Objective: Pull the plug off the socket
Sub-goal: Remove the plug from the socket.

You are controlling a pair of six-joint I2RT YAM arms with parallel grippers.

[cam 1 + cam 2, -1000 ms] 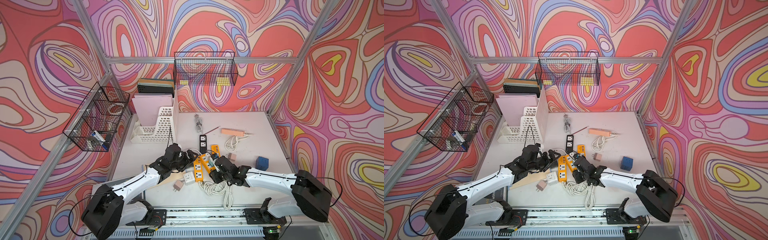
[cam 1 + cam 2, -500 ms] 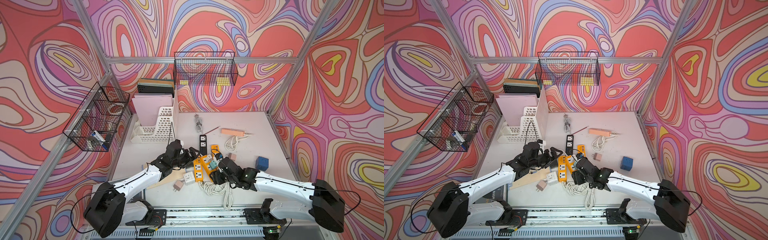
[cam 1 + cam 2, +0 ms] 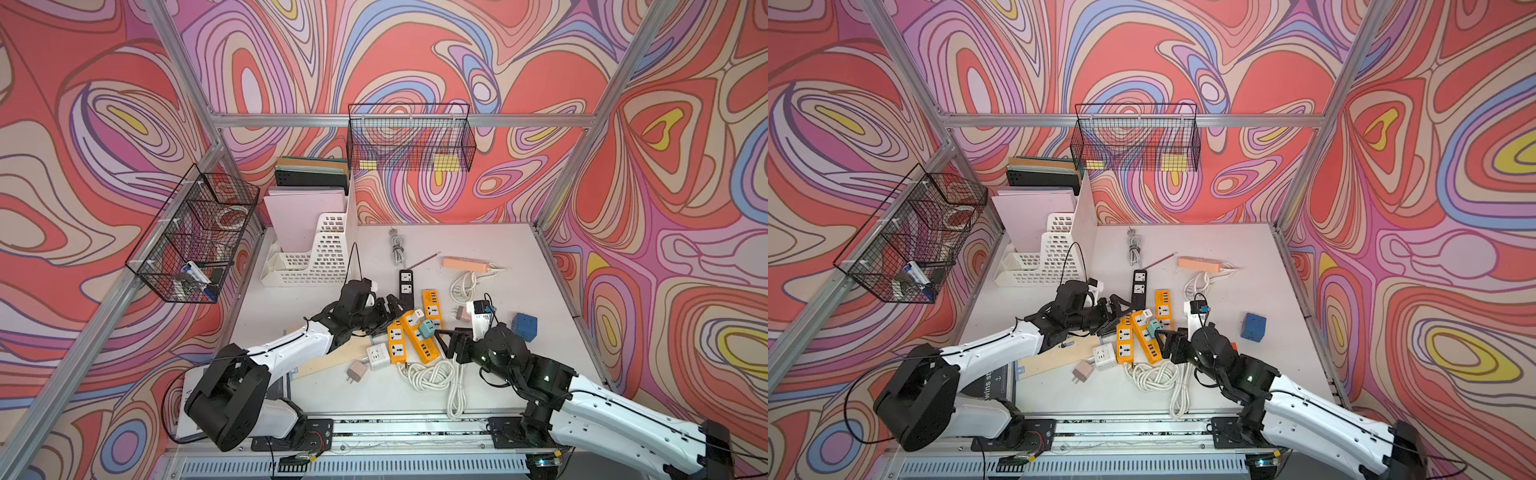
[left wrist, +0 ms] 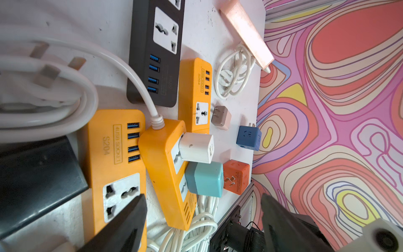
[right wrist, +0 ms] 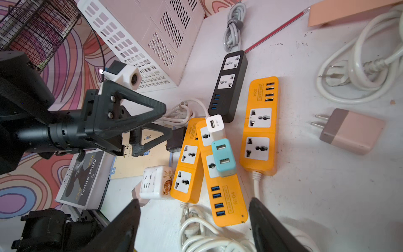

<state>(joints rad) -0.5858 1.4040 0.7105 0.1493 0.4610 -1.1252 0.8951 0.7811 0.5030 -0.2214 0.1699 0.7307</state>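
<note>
The white plug stands close beside the teal plug, so the robot's right gripper needs to grip the teal plug's free sides (image 5: 224,158) while the left gripper steadies the slanted strip.
An orange power strip (image 3: 420,341) (image 5: 226,196) lies slanted among other strips in the middle of the table. Two plugs stand in its sockets: a white plug (image 3: 417,312) (image 5: 214,126) (image 4: 196,148) and, beside it, a teal plug (image 3: 426,328) (image 3: 1153,327) (image 5: 223,157) (image 4: 207,179). My left gripper (image 3: 388,305) (image 4: 201,197) is open at the strips' far-left end, with nothing between its jaws. My right gripper (image 3: 444,344) (image 5: 194,200) is open too, just off the strip's USB end, and touches neither plug.
Two more orange strips (image 3: 395,343) (image 3: 432,304) flank the slanted one, with a black strip (image 3: 406,282) behind. A white cube adaptor (image 3: 377,356), a pink adaptor (image 3: 356,371) and a coiled white cable (image 3: 432,376) lie in front. A blue cube (image 3: 524,326) sits right, a white file rack (image 3: 316,257) back left.
My right gripper has opened wide and drawn back up from the teal plug and a little toward the table's right. The left gripper stays open in about the same place.
</note>
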